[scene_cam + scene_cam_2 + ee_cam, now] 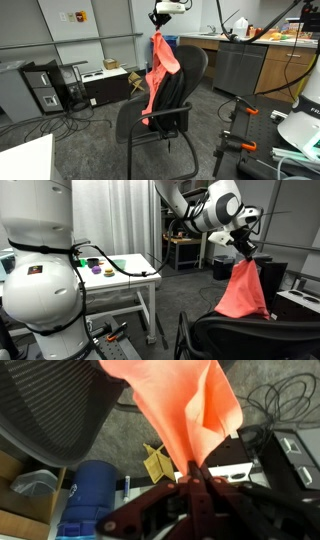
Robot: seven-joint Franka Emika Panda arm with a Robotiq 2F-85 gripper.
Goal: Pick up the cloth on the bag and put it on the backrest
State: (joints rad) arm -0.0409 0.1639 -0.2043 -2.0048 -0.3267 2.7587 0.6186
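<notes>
The robot's gripper will release the salmon-orange cloth, which hangs above the chair now, draped over the top edge of the black office chair's backrest (pixel 187 54).
A salmon-orange cloth (pixel 159 70) hangs from my gripper (pixel 157 33) above the black office chair (pixel 170 110). In an exterior view the cloth (pixel 243 292) hangs over the chair's backrest (pixel 250 340), its lower edge at the backrest's top. In the wrist view my gripper (pixel 196 476) is shut on the cloth's (pixel 185 410) top corner, and the mesh backrest (pixel 50 410) fills the upper left. A black bag (pixel 172 95) lies on the chair under the cloth.
A grey cabinet and a wooden counter (pixel 240 60) stand behind the chair. A computer tower (pixel 45 85) and cables lie on the floor. A white table (pixel 120 270) with small objects is nearby. A blue bin (pixel 95 495) shows below.
</notes>
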